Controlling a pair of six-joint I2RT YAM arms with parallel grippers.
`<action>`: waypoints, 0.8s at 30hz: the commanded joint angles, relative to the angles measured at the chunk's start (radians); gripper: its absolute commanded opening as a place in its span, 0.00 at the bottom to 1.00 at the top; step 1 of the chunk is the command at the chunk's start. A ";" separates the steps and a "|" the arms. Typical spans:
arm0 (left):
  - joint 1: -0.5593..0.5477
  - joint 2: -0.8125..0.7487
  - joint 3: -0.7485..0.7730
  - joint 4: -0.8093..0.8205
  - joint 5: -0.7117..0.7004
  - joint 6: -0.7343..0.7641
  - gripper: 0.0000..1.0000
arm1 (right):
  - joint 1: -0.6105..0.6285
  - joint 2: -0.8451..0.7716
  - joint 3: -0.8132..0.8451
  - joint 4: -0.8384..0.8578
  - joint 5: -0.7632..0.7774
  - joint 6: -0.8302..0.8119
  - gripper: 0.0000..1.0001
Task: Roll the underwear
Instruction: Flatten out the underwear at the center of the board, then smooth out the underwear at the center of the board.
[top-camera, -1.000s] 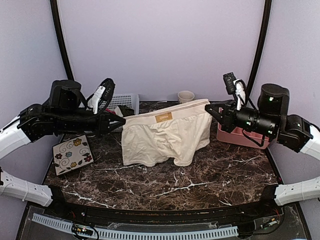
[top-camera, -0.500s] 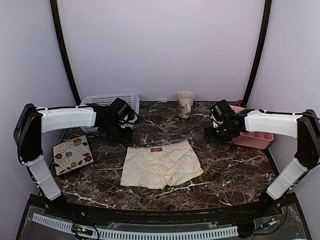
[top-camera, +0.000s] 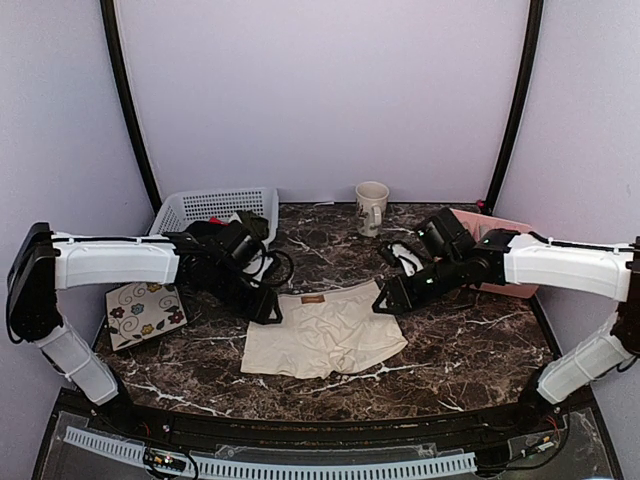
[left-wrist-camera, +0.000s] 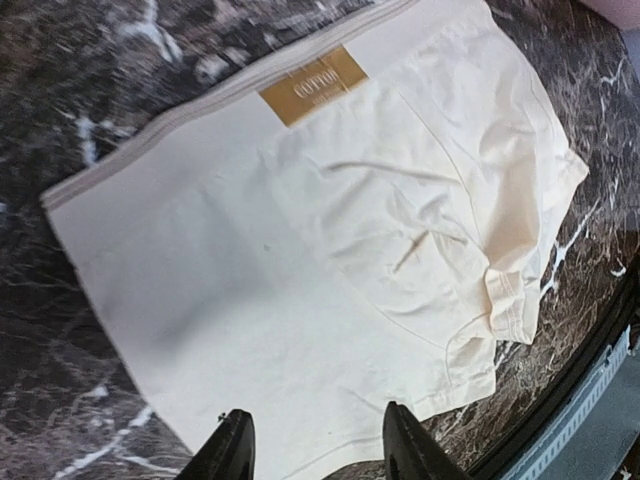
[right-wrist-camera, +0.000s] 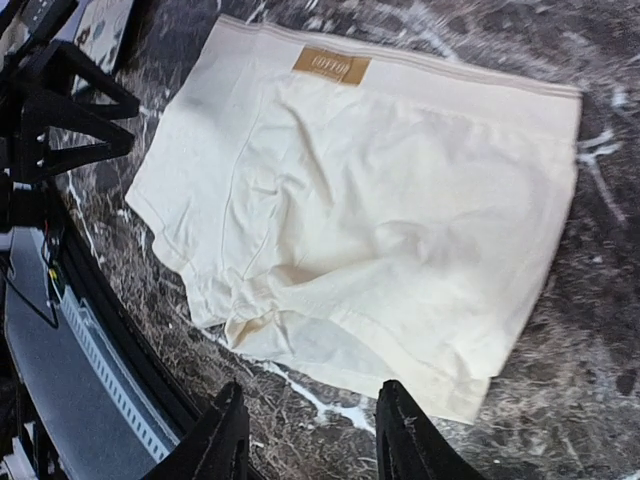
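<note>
I move my left gripper to the cream-beige underwear next and close it on its waistband's corner (top-camera: 280, 297) (left-wrist-camera: 56, 204) nearest the floral tile.
The cream-beige underwear (top-camera: 322, 335) lies flat on the dark marble table, waistband with a tan label toward the back. It fills the left wrist view (left-wrist-camera: 320, 250) and the right wrist view (right-wrist-camera: 370, 210). My left gripper (top-camera: 268, 310) is open and empty, low over the waistband's left corner; its view shows the jaws apart over the cloth (left-wrist-camera: 315, 450). My right gripper (top-camera: 385, 300) is open and empty by the waistband's right corner; its view shows the jaws apart over the right leg hem (right-wrist-camera: 310, 440).
A floral tile (top-camera: 146, 310) lies at the left. A white basket (top-camera: 200, 208) with dark garments stands back left. A cream mug (top-camera: 372, 205) stands at the back centre. A pink tray (top-camera: 500, 225) sits at the right behind the right arm.
The underwear hung stretched between both grippers, then was let go flat on the table. Both arms then came back down toward its waistband corners, jaws open.
</note>
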 joint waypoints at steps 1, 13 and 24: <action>-0.051 0.083 -0.018 0.049 0.072 -0.052 0.45 | 0.112 0.103 0.054 0.043 -0.028 0.020 0.42; -0.051 0.169 -0.037 0.056 0.056 -0.101 0.42 | 0.299 0.432 0.358 -0.151 0.176 -0.129 0.46; -0.051 0.197 -0.049 0.075 0.056 -0.119 0.42 | 0.339 0.508 0.361 -0.237 0.357 -0.238 0.46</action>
